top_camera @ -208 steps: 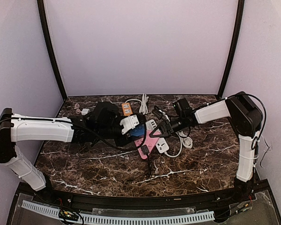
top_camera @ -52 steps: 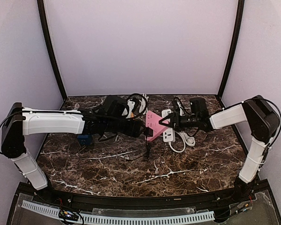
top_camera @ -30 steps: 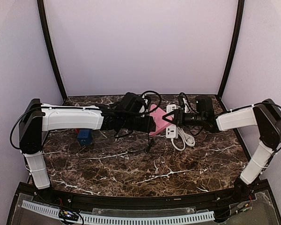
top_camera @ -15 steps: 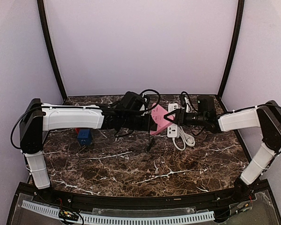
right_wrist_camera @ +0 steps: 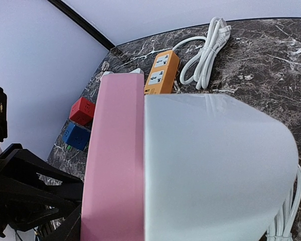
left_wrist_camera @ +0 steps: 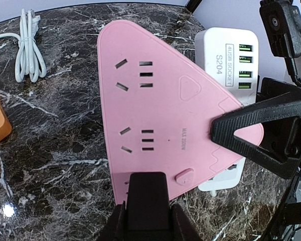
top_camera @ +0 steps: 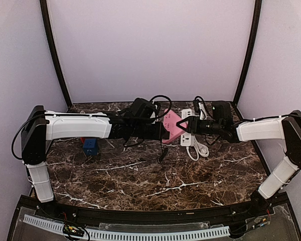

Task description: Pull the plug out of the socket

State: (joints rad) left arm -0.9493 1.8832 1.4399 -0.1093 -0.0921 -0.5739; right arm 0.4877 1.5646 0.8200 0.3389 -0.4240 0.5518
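Note:
I will use my left gripper to set the black plug down on the table (top_camera: 114, 133) between the blue cube and the orange strip.
A pink triangular socket strip (top_camera: 171, 124) is held up off the table between the two arms. My left gripper (top_camera: 159, 132) is shut on a black plug (left_wrist_camera: 147, 201), which sits over the outlet at the strip's near edge (left_wrist_camera: 155, 100). The frames do not show whether its prongs are still in. My right gripper (top_camera: 184, 125) is shut on the strip's right corner, and one of its black fingers (left_wrist_camera: 261, 130) shows in the left wrist view. In the right wrist view the strip (right_wrist_camera: 115, 160) shows edge-on, with the white USB power strip beside it. The plug's black cable (top_camera: 160, 153) hangs down to the table.
A white USB power strip (top_camera: 187, 136) is held up in the right gripper together with the pink strip, and its coiled cable lies on the table. An orange strip (right_wrist_camera: 160, 73) and a white cable bundle (right_wrist_camera: 205, 50) lie at the back. A blue cube (top_camera: 91, 146) and a red cube (right_wrist_camera: 82, 110) sit on the left.
Both arms lifted the pink strip off the table and carried it back and to the right. In the last half second the right gripper and strip shifted slightly right; the left arm stayed put.

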